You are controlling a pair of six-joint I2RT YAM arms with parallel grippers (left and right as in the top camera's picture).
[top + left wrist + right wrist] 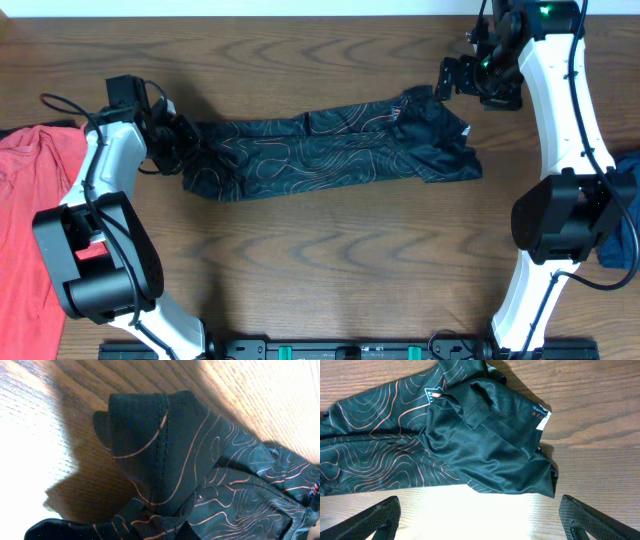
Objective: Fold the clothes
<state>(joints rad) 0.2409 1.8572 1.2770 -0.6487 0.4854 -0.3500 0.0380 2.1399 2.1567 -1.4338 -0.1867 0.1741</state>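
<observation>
Next, my left gripper sets the gathered fold, now held at the jersey's end, down on the black jersey's middle [356, 129], toward the white label of that jersey.
The black jersey [330, 150] with thin orange contour lines lies bunched in a long band across the middle of the wooden table. My left gripper [178, 136] is at its left end and shut on a gathered fold of the cloth. In the left wrist view the fabric [165, 445] rises from the jaws [172, 532], with a seam showing. My right gripper [447, 78] is open and empty, just beyond the jersey's right end. In the right wrist view its fingers [481, 519] are spread wide over bare table, with the jersey's right end [485, 445] and a white label ahead of them.
A red garment [30, 200] lies at the table's left edge. A blue garment [625, 215] lies at the right edge, beside the right arm's base. Bare wood table [330, 260] extends in front of the jersey.
</observation>
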